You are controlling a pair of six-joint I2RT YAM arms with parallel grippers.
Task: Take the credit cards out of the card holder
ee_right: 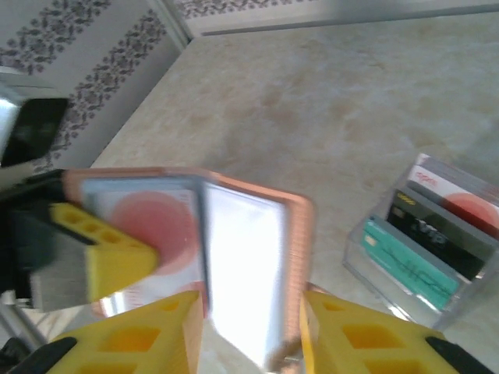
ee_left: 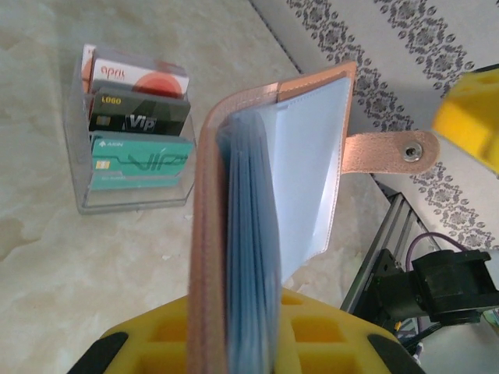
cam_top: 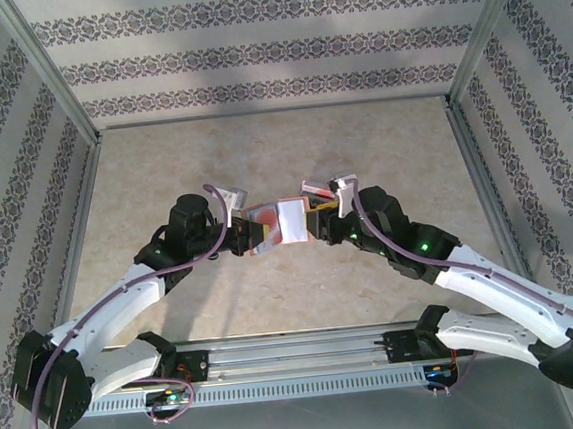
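Next, my left gripper lets go of the card holder on the beige tabletop [cam_top: 286,272] between the clear tray and the metal rail.
The card holder [cam_top: 285,223], reddish-brown leather with pale inner sleeves, hangs above the table between both arms. My left gripper [ee_left: 238,331] is shut on the outer edge of one cover, seen edge-on with blue sleeves [ee_left: 253,234], and a snap strap [ee_left: 390,152] sticks out from the other. A card with a red circle [ee_right: 148,226] sits in one panel, with a left finger [ee_right: 101,261] over it. My right gripper [ee_right: 249,331] is open, its fingers either side of the other cover [ee_right: 245,257]. Three credit cards stand in a clear tray: red-white [ee_left: 136,74], dark [ee_left: 136,117] and teal [ee_left: 140,164].
The clear tray [ee_right: 366,269] stands on the beige tabletop just beyond the card holder. A metal frame rail [cam_top: 479,173] and patterned walls [cam_top: 272,50] close in the table. Open tabletop [cam_top: 281,155] lies behind the grippers.
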